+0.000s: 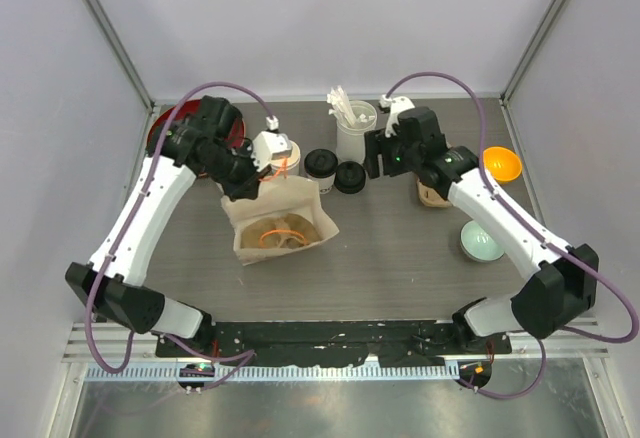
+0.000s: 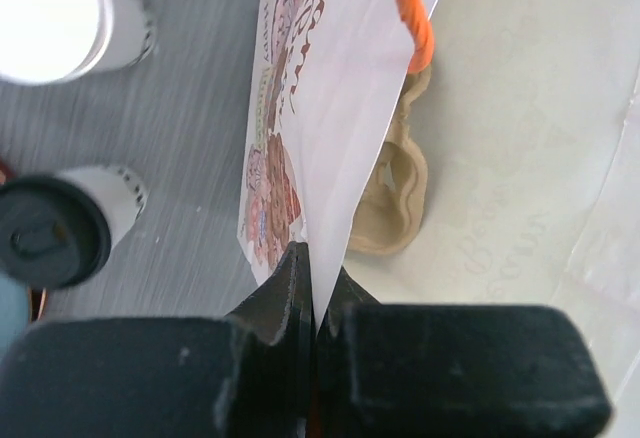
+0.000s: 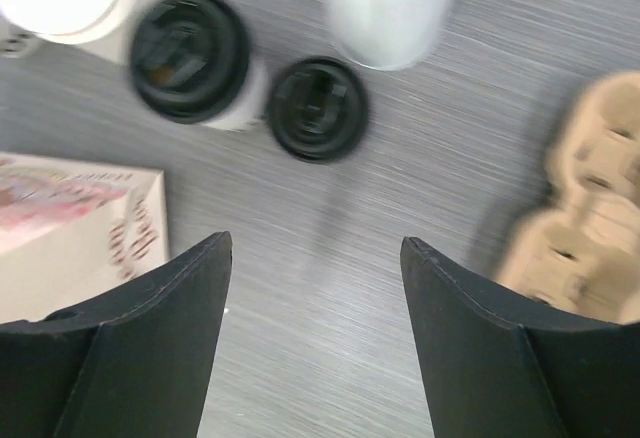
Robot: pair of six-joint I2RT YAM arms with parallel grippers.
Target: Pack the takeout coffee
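Next, I move my right gripper to the edge of the white cup's black lid (image 1: 320, 163) (image 3: 188, 60), which is beside the open white cup, and close it there.
A white paper bag (image 1: 283, 220) with orange handles lies open on the table, a tan pulp carrier (image 2: 396, 190) inside it. My left gripper (image 1: 258, 176) is shut on the bag's upper edge (image 2: 335, 148). Behind the bag stand an open white cup (image 1: 274, 148), a white cup with a black lid (image 1: 320, 164) and another black lid (image 1: 350, 176) on the table; I cannot tell whether a cup is under it. My right gripper (image 1: 374, 161) is open and empty, just right of that lid (image 3: 318, 108). The lidded cup (image 3: 190, 58) is left of it.
A white cylinder of white sticks (image 1: 354, 126) stands at the back. A second tan carrier (image 1: 433, 195) lies under my right arm. An orange bowl (image 1: 501, 163) and a pale green bowl (image 1: 481, 241) sit at the right, a red plate (image 1: 158, 130) at the far left.
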